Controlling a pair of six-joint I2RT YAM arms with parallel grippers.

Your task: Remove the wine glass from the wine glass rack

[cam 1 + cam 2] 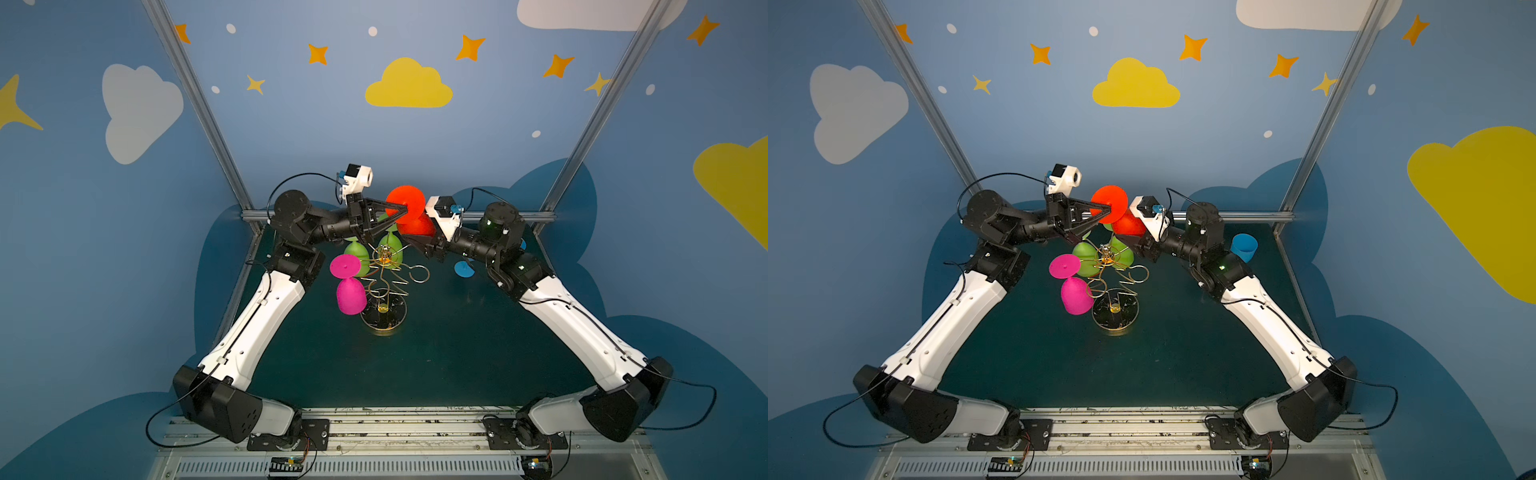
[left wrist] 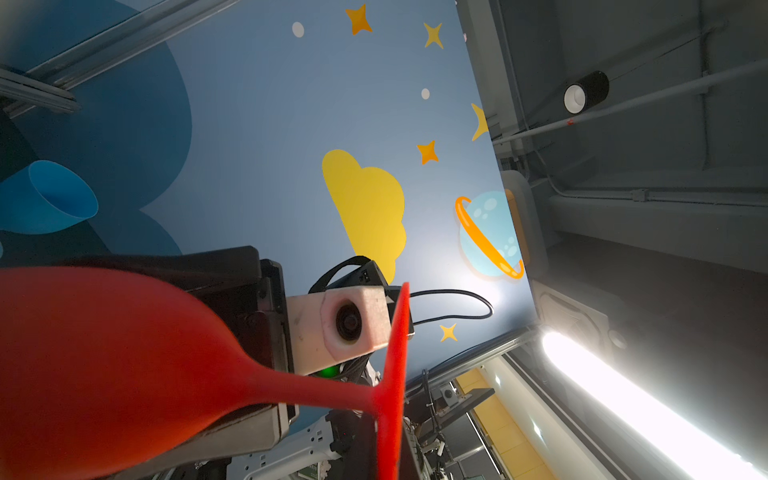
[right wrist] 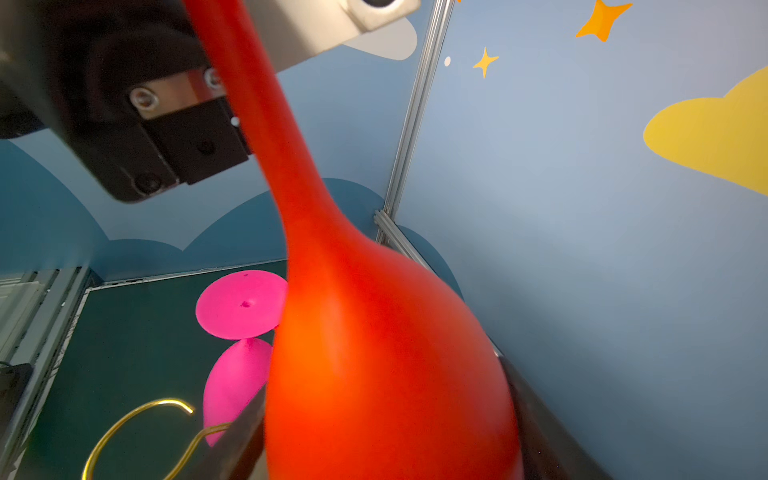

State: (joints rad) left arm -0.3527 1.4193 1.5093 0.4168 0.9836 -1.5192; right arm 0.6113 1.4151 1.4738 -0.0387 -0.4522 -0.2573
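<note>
My left gripper is facing a red wine glass (image 2: 320, 389) with its foot pointing up, and my right gripper already has the glass by its bowl, so my left gripper should move away and leave the glass to my right gripper.
The red wine glass (image 1: 405, 201) (image 1: 1109, 200) hangs in the air above and behind the gold wine glass rack (image 1: 384, 266) (image 1: 1115, 318), touching none of its arms, with its foot uppermost. My left gripper (image 1: 401, 209) (image 1: 1106, 208) is shut on the disc of the foot, with a finger on each face. My right gripper (image 1: 411, 227) (image 1: 1127, 226) has a finger against each side of the bowl (image 3: 374, 353), seen close in the right wrist view. The left wrist view shows the bowl (image 2: 104, 365), stem and foot edge-on, while my left fingers stay hidden there.
A pink glass (image 1: 349, 291) (image 1: 1075, 293) (image 3: 241, 303) and two green glasses (image 1: 357, 251) (image 1: 390, 245) hang upside down on the rack's left and back arms. An empty gold loop (image 3: 137, 419) sits below my right gripper. A blue glass (image 1: 1244, 247) (image 2: 50, 199) rests behind my right arm.
</note>
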